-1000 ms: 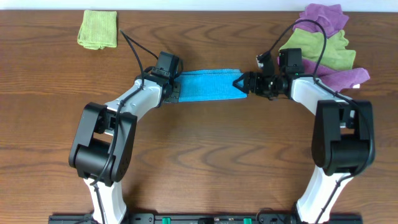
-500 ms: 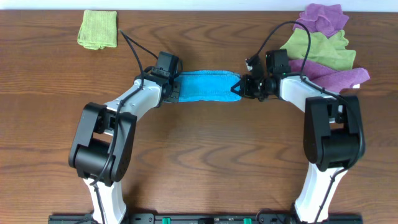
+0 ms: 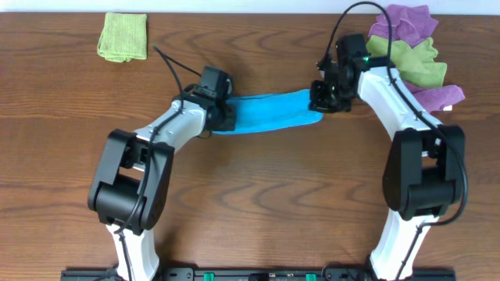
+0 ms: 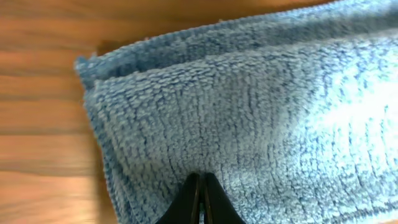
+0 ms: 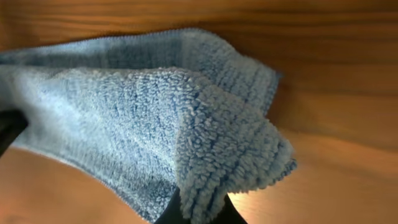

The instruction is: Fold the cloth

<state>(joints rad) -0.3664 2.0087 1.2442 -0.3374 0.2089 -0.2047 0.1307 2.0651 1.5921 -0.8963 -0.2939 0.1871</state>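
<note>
Next, I let go of the cloth's end with my right gripper on the sagging sky-blue piece of cloth's near edge (image 3: pixel 254 131), once my left gripper has moved well away.
The cloth (image 3: pixel 269 113) is a sky-blue strip, folded lengthwise and strung between my two grippers in the overhead view. It sags in a shallow curve over the wooden table (image 3: pixel 258 195). My left gripper (image 3: pixel 225 117) is shut on its left end. In the left wrist view the closed fingertips (image 4: pixel 200 190) lie against the cloth (image 4: pixel 249 112). My right gripper (image 3: pixel 319 101) is shut on the right end. The right wrist view shows the layered cloth corner (image 5: pixel 205 143) bunched between the jaws of the right gripper (image 5: pixel 199 210) and held off the wood.
A folded lime-green cloth (image 3: pixel 123 36) lies at the far left of the table's back edge. A heap of purple and lime-green cloths (image 3: pixel 410 55) sits at the back right, just behind my right arm.
The right gripper closed on the cloth's right end and carried it up and toward the back of the table. The flat strip now hangs curved. The left gripper shifted slightly.
</note>
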